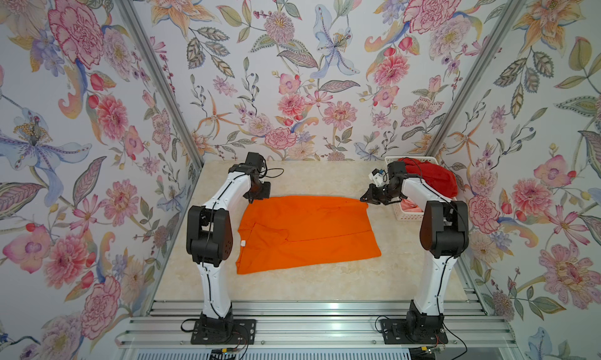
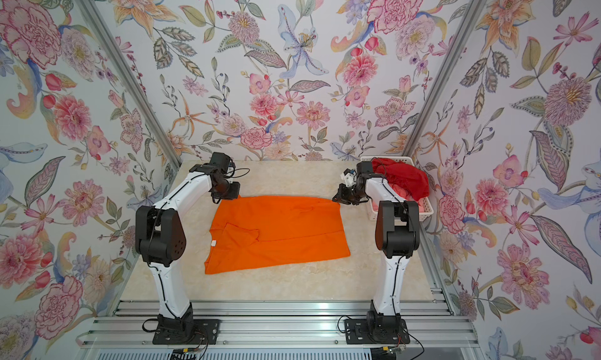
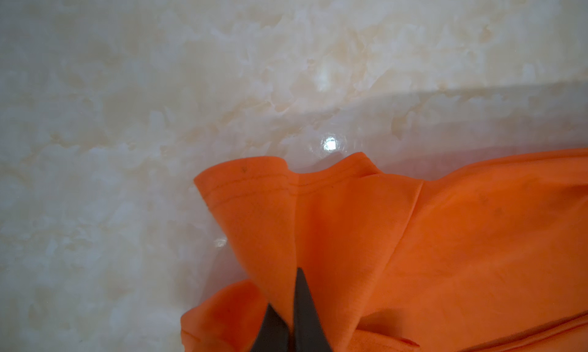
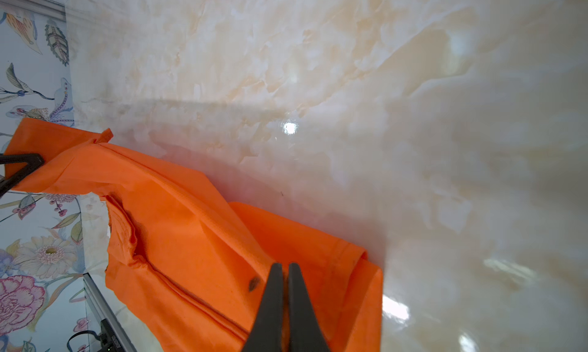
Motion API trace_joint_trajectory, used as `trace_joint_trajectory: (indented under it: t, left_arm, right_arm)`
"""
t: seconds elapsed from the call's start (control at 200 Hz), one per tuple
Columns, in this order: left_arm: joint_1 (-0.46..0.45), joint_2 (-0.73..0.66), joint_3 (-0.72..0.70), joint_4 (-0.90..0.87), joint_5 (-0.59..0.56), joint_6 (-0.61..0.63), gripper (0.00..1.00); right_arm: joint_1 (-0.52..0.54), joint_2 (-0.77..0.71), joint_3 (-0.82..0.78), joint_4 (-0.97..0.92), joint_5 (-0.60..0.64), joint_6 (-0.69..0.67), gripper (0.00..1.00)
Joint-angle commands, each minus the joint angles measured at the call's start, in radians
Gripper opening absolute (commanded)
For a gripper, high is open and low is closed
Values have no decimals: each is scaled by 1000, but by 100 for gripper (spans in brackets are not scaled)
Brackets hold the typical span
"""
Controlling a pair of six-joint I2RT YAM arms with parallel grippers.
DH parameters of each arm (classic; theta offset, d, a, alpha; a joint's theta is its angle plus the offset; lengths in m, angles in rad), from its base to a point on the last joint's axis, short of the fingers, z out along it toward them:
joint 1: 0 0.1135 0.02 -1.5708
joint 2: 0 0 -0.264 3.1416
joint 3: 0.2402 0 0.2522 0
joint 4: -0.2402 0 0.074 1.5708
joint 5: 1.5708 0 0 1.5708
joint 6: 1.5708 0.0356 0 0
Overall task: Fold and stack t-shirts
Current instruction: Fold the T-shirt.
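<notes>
I will first lay the orange t-shirt's sleeve down, as it creases where my left gripper pinches it behind its hem, and then take the sleeve's hem [image 3: 284, 173].
A bright orange t-shirt [image 1: 309, 231] [image 2: 279, 231] lies spread on the marble table, its white neck label [image 1: 243, 243] towards the left. My left gripper [image 1: 252, 199] [image 2: 218, 199] is shut on its far left corner; in the left wrist view the gripper [image 3: 286, 290] pinches a lifted fold of the orange cloth [image 3: 445, 239]. My right gripper [image 1: 362, 199] [image 2: 335, 199] is shut on the far right corner, with the gripper [image 4: 285, 266] clamping the hem of the shirt [image 4: 191, 223]. A deep red t-shirt [image 1: 432, 176] [image 2: 403, 179] and a coral-pink one [image 1: 411, 207] sit in the basket.
The white slotted basket [image 1: 408, 216] [image 2: 426, 208] stands at the back right against the wall, just behind my right arm. Flowered walls close in the table on three sides. Bare marble [image 1: 309, 280] shows in front of the orange shirt.
</notes>
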Motion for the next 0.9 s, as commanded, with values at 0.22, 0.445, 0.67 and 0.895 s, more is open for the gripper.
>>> trace_joint_trajectory:
  t: [0.22,0.445,0.67,0.895]
  left_arm:
    - [0,-187,-217,75,-116,-49,0]
    - [0,-221,-257,92,-151,-61,0]
    - [1,-190,-233,95,-149,-57,0]
    - [-3,-222,-284,99,-154,-71,0]
  right_arm:
    - [15,-61,-36,63,5,-28,0]
    - [26,-85,-70,87,27,-48,0]
    - [26,-75,-26,57,34,-67,0]
    - [30,-143,-115,92,33,-57,0]
